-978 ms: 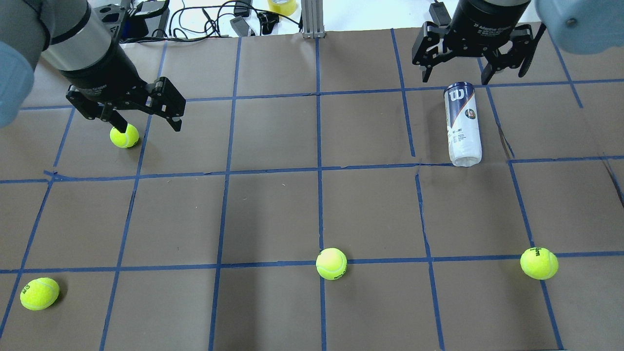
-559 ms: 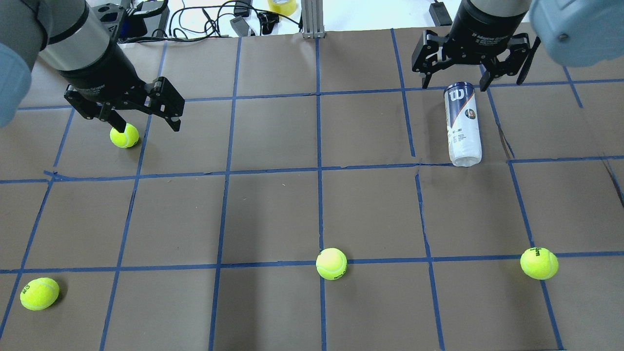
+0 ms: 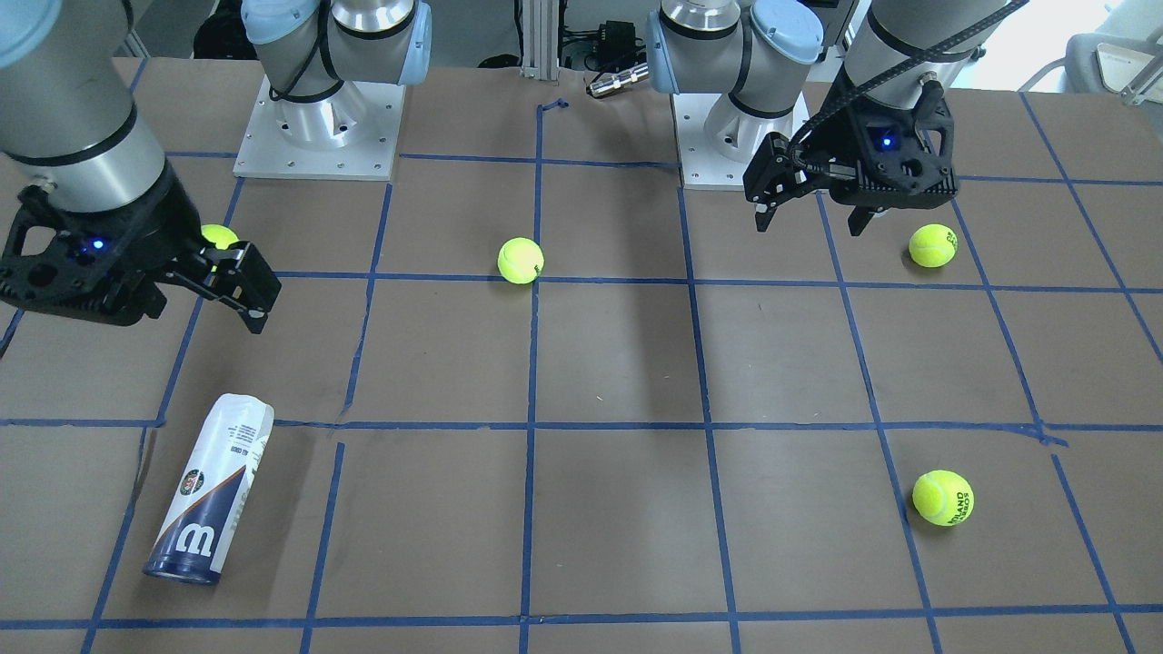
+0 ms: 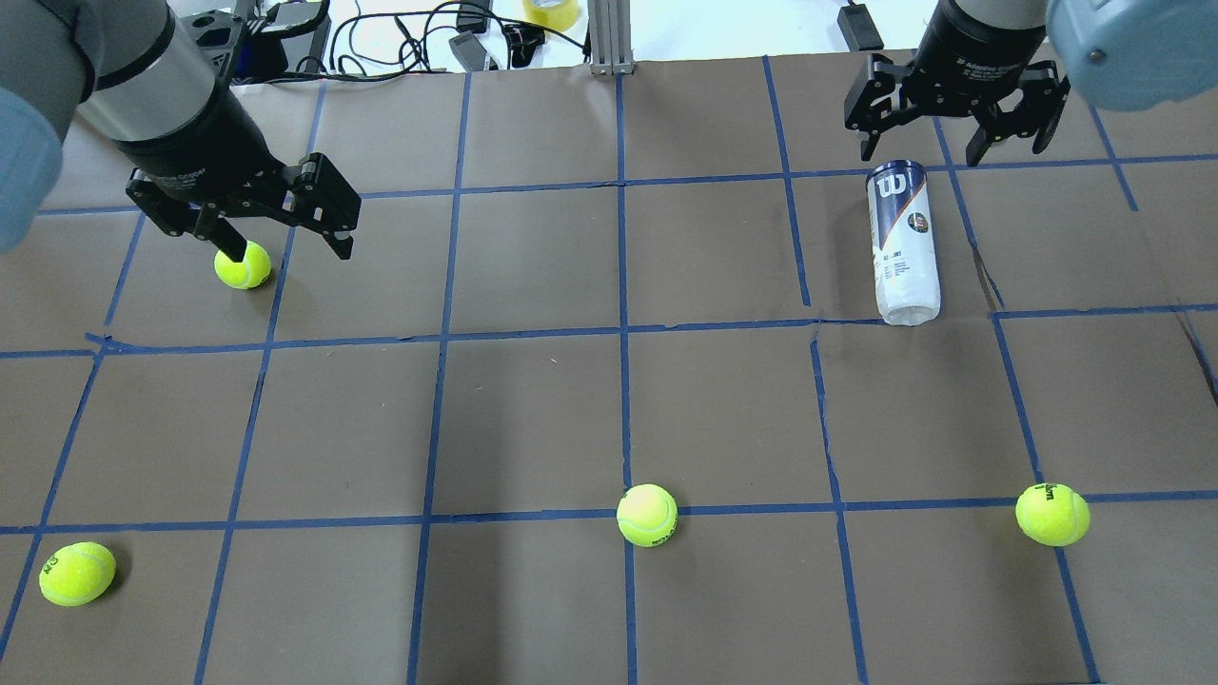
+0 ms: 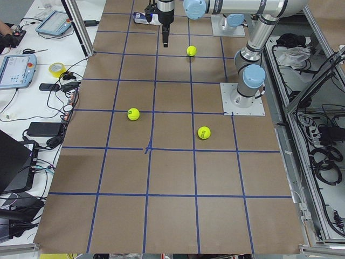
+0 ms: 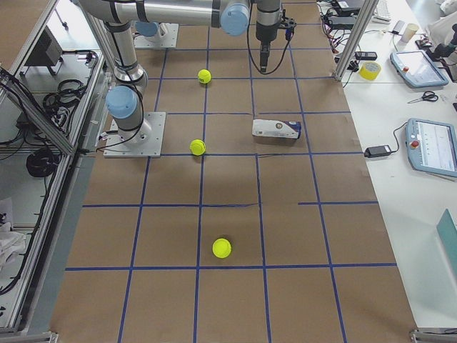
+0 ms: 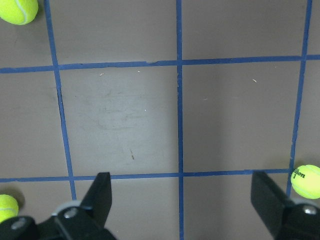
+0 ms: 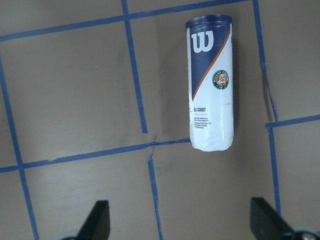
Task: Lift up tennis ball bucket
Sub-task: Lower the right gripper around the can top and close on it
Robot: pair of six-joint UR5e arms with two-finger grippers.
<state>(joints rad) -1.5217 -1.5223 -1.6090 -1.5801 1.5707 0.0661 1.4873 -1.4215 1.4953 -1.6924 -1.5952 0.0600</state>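
Observation:
Next, I move my right gripper to the tennis ball bucket and close it across the bucket's middle (image 3: 213,483) (image 8: 211,81), at the round logo.
The tennis ball bucket (image 4: 902,243) lies on its side on the brown table, navy "W" end toward the far edge, white end toward the robot. It also shows in the front view (image 3: 211,486) and the right wrist view (image 8: 211,85). My right gripper (image 4: 921,152) is open and empty, hovering above the table just beyond the can's navy end; its fingers (image 8: 97,220) stand wide apart. My left gripper (image 4: 285,249) is open and empty, with a tennis ball (image 4: 242,264) beside one finger.
Three more tennis balls lie at the near left (image 4: 76,573), near middle (image 4: 647,515) and near right (image 4: 1051,514). Blue tape lines grid the table. Cables and a tape roll (image 4: 550,11) lie beyond the far edge.
My right gripper has moved slightly to the right in the overhead view and been lowered, staying open. The can and the left gripper have not moved.

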